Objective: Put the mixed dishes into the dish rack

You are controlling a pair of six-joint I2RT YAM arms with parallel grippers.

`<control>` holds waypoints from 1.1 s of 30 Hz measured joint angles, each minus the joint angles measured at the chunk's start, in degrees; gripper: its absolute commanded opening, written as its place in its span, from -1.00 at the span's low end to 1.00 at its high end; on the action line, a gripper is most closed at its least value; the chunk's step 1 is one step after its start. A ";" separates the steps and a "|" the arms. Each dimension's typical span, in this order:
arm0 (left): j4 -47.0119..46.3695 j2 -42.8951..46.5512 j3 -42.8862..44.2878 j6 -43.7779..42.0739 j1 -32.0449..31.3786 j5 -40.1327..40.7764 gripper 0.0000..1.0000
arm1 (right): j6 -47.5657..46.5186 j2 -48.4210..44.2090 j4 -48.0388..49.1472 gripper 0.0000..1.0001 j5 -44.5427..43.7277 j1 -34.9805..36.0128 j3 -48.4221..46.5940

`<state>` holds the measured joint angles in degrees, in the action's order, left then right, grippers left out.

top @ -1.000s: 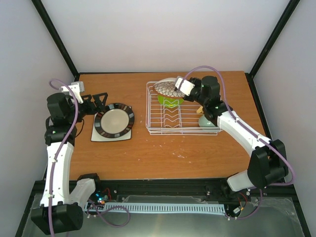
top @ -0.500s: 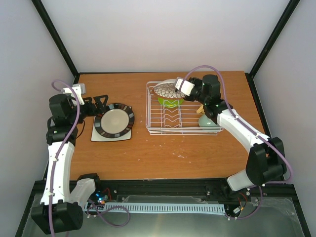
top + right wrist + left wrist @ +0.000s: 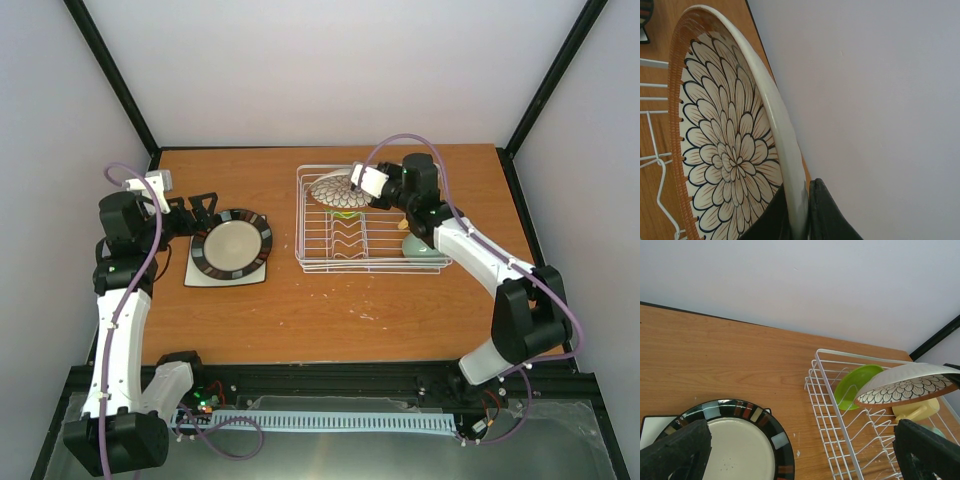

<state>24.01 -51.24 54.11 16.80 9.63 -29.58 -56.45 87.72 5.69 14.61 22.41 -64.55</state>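
Observation:
I will close my left gripper on the dark segmented rim [image 3: 199,260] of the cream plate, at the side farthest from the white wire dish rack.
My right gripper [image 3: 362,186] is shut on the brown rim of the white floral-patterned bowl [image 3: 336,189] and holds it over the back of the white wire dish rack [image 3: 322,262]. The bowl fills the right wrist view [image 3: 730,150], pinched between my fingers [image 3: 830,215]. The lime-green plate [image 3: 856,385] stands in the rack under it. The yellow mug [image 3: 915,410] and the mint-green bowl [image 3: 424,250] are at the rack's right end. My left gripper [image 3: 203,212] is open beside the cream plate with dark segmented rim [image 3: 232,243], which lies on the white square plate [image 3: 205,275].
The rack's upright wavy dividers [image 3: 350,238] run along its middle. The enclosure's white walls and black corner posts [image 3: 115,85] stand behind the brown table [image 3: 330,310].
My right gripper has moved the floral bowl a little lower over the rack. My left arm has shifted slightly.

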 measured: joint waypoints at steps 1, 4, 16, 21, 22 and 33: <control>0.00 0.00 -0.02 -0.02 0.00 0.04 0.99 | -0.09 0.13 0.13 -0.94 0.02 0.00 0.00; 0.00 0.00 -0.02 -0.28 0.00 0.55 0.99 | -0.17 1.01 0.35 -0.94 0.04 -0.02 0.00; -0.52 -0.92 -1.18 -0.76 0.00 1.01 0.99 | 1.05 4.94 -0.46 -0.92 1.29 -0.22 0.15; -0.63 -1.18 -1.79 -0.74 0.00 0.83 0.99 | 2.14 5.01 0.70 -0.83 1.29 -0.24 1.29; -0.74 -1.18 -1.86 -0.74 0.00 0.81 0.99 | 2.36 5.01 0.83 -0.82 1.29 -0.24 1.46; -1.27 -1.16 -1.90 -0.74 0.00 0.61 0.99 | 5.40 5.01 1.46 -0.65 1.33 -0.26 2.05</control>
<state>22.74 -52.40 52.21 16.05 9.63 -28.97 -51.05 92.73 7.16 15.94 22.15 -62.50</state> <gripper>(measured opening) 0.994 0.125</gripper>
